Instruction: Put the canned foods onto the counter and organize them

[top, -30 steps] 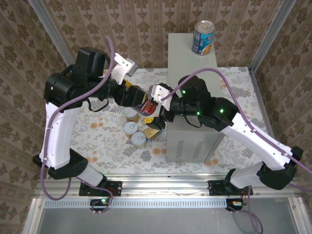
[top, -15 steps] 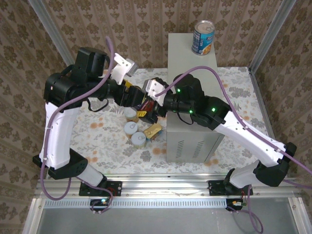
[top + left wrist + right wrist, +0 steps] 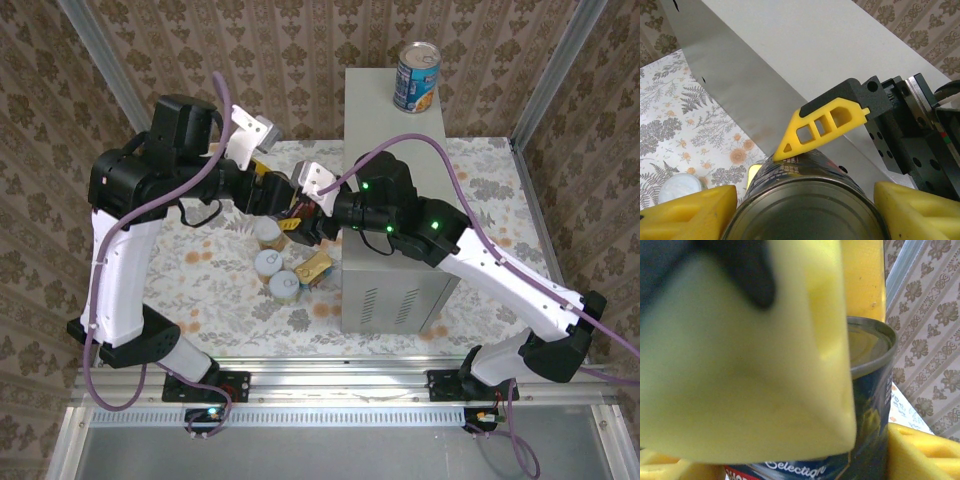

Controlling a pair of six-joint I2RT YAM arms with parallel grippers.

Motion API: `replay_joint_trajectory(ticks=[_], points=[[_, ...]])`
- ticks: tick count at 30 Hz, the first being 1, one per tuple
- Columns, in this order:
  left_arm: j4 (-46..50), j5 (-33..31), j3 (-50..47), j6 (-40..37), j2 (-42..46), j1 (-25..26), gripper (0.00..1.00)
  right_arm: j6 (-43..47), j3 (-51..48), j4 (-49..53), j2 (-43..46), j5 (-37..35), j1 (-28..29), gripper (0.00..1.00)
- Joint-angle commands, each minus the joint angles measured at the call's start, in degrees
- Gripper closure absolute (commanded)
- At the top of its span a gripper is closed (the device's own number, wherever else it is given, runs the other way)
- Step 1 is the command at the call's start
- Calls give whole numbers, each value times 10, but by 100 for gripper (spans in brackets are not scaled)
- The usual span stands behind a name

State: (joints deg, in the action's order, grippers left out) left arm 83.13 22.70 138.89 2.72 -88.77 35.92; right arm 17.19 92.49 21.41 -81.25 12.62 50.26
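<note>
The dark blue can is held by my left gripper at its end with the lid, so my right gripper needs to hold it while my left gripper takes it again from the can's side point(image 3: 870, 410).
A dark blue can point(image 3: 300, 214) hangs in the air just left of the counter point(image 3: 385, 130), a tall grey box. My left gripper point(image 3: 288, 208) is shut on it; its yellow fingers point(image 3: 690, 215) flank the can's silvery lid point(image 3: 800, 210). My right gripper point(image 3: 316, 212) meets it from the other side, with one finger point(image 3: 825, 125) pressed on the can's wall. In the right wrist view the can point(image 3: 870, 390) sits between the right fingertips point(image 3: 925, 455), so both grippers hold it. A blue can point(image 3: 417, 76) stands on the counter's far end.
Below the grippers, on the floral floor, stand three round cans point(image 3: 268, 232), point(image 3: 268, 263), point(image 3: 285, 286) and a flat gold tin point(image 3: 315, 268). The counter's vent slots point(image 3: 385, 305) face the near side. Patterned walls close in the back and sides.
My right gripper has risen and moved left to the held can and closed its jaws on it. The left arm has barely moved.
</note>
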Motion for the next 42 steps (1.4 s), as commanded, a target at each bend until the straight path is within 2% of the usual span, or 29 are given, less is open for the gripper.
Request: replay_joint_trajectory(ticks=[1, 4, 6, 7, 10, 16, 23, 28, 36, 42], points=[[-59, 54, 17, 5, 18, 5, 39, -19, -15, -35, 8, 4, -9, 29], [-63, 50, 16, 6, 20, 3, 14, -30, -21, -53, 11, 8, -16, 30], [-69, 41, 11, 7, 27, -1, 3, -41, -28, -69, 11, 9, -20, 30], [-73, 38, 7, 7, 31, -5, 0, -48, -30, -77, 11, 8, -23, 30], [-97, 41, -30, 12, 58, -29, 0, -74, -39, -98, 32, 11, -33, 30], [-222, 113, -207, 12, 152, -52, 0, -153, -59, -136, 52, 25, -62, 29], [-359, 111, -358, 40, 213, -54, 0, -180, -80, -151, 87, 18, -69, 29], [-410, 109, -400, 64, 207, -55, 0, -189, -103, -171, 109, 26, -70, 29], [-507, 184, -434, 119, 200, -54, 2, -196, -112, -183, 121, 36, -70, 28], [-529, 200, -438, 135, 188, -47, 5, -202, -115, -188, 123, 33, -69, 28]])
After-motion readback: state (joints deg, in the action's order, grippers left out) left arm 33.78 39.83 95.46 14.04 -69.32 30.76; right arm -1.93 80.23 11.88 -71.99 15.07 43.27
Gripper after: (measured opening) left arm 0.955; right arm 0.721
